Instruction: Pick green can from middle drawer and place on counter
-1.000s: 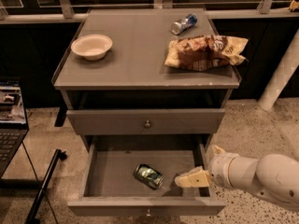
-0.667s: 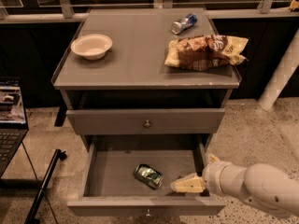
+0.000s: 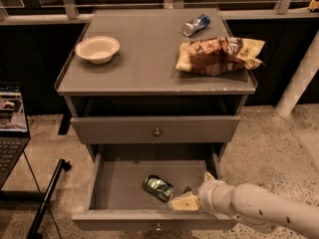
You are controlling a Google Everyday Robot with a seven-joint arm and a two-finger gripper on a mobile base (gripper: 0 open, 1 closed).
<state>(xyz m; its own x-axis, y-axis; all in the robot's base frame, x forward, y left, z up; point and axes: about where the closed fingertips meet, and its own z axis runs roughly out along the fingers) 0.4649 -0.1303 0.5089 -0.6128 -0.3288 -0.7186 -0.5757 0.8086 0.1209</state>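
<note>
The robot's gripper will next move to the middle of the green can point(image 3: 156, 187) in the open drawer and close there around the can's body.
The green can point(image 3: 158, 187) lies on its side inside the open middle drawer point(image 3: 119, 185), near the centre front. My gripper point(image 3: 183, 202) reaches into the drawer from the right on a white arm, its tip just right of the can and slightly nearer the front, not touching it. The counter point(image 3: 144, 63) is the grey top of the cabinet above.
On the counter stand a white bowl point(image 3: 97, 49) at the left, a crumpled chip bag point(image 3: 217, 55) at the right and a blue-and-silver can point(image 3: 195, 25) at the back. The upper drawer front point(image 3: 156, 129) is closed. A laptop point(image 3: 11, 128) and a black stand point(image 3: 47, 198) are at the left.
My gripper and arm have moved left and lower into the drawer, closer to the green can. The can has not moved.
</note>
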